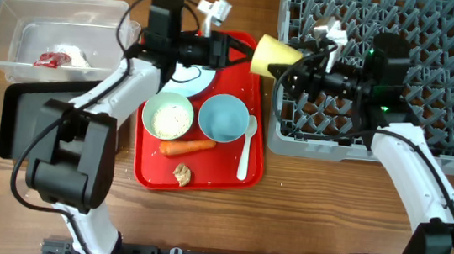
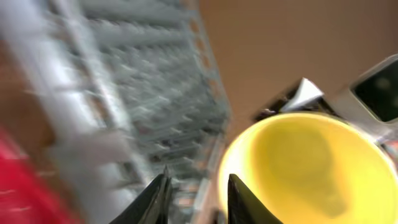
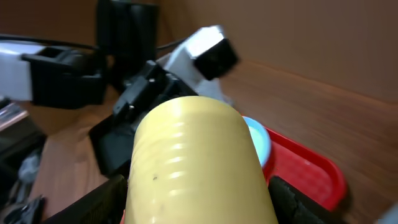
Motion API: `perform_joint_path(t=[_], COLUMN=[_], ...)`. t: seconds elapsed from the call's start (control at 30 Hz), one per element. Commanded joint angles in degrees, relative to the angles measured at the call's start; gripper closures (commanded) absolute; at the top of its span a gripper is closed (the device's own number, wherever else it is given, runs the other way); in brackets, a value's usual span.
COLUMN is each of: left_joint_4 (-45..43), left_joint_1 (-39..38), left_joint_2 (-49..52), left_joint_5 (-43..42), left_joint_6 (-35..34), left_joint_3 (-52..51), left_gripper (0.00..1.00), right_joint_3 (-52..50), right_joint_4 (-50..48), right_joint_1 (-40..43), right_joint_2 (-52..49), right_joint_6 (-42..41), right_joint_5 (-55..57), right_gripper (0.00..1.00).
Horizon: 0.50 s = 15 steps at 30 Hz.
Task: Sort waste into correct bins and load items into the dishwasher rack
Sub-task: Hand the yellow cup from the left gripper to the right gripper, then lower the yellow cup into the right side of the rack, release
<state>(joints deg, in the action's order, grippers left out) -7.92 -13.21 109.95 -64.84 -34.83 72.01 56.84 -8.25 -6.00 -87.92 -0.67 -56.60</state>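
Next, I release the small yellow cup with my right gripper in the grey dishwasher rack's front corner [image 1: 438, 117] farthest from the red serving tray.
My right gripper [image 1: 297, 67] is shut on the small yellow cup [image 1: 270, 57], holding it on its side between the red serving tray [image 1: 151, 165] and the grey dishwasher rack [image 1: 430, 123]. In the right wrist view the cup [image 3: 193, 162] fills the space between my fingers [image 3: 199, 202]. My left gripper [image 1: 239, 55] is open, just left of the cup's mouth [image 2: 311, 168], with empty jaws [image 2: 198, 193]. On the tray lie the pale blue plate [image 1: 194, 80], a pale green bowl [image 1: 168, 116] with rice, a light blue bowl [image 1: 225, 117], a white spoon [image 1: 246, 150], a carrot [image 1: 187, 147] and a brown lump [image 1: 181, 173].
The clear tub [image 1: 18, 20] at the far left holds the red-and-white wrapper [image 1: 51, 59] and some white material. The black tray [image 1: 21, 118] lies in front of it, partly under my left arm. The rack [image 2: 143, 74] shows blurred in the left wrist view.
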Motion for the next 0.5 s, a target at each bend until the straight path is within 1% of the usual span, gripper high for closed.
perform_joint_path(t=[0.0,0.07,0.1,0.17,0.2,0.23,0.33,0.37,0.47], left_joint_4=[4.11,5.81,7.41,9.42,10.64,12.07,16.98,19.06,22.93], left_joint_1=[2.93,3.87,4.79,5.75,6.16,6.49,7.04,7.08,7.08], left_joint_2=[-1.44,-1.49,-1.62,-2.12,-2.51,-3.02,-5.01,-5.92,-7.87], left_joint_5=[13.6,17.18,21.0,25.62,28.41,31.58,41.31,45.75,52.94], left_joint_6=[10.36,12.55,14.01,15.67,16.61,17.44,21.07,21.16,21.16], left_joint_3=[0.44,0.44,0.44,0.44,0.44,0.44,0.44,0.44,0.44], left_gripper=[0.68,0.63,0.62,0.62,0.6,0.6,0.59,0.58,0.55], right_joint_3=[1.03,1.2,1.42,1.46,1.49,1.64,3.61,4.46,7.76], right_joint_4=[0.83,2.05,3.76,6.01,7.48,8.9,17.49,20.28,28.44], right_joint_1=[2.51,3.72,5.03,6.75,7.69,8.5,12.35,13.6,17.09], right_joint_2=[1.36,2.54,3.78,5.44,6.29,6.95,9.03,9.44,9.92], right_joint_6=[-1.53,-1.53,-2.1,-2.36,-2.58,-2.58,-3.65,-4.46,-4.5], right_joint_5=[7.04,10.14,13.64,17.99,19.69,20.72,24.13,25.51,29.7], right_gripper=[0.51,0.52,0.52,0.52,0.52,0.52,0.54,0.55,0.57])
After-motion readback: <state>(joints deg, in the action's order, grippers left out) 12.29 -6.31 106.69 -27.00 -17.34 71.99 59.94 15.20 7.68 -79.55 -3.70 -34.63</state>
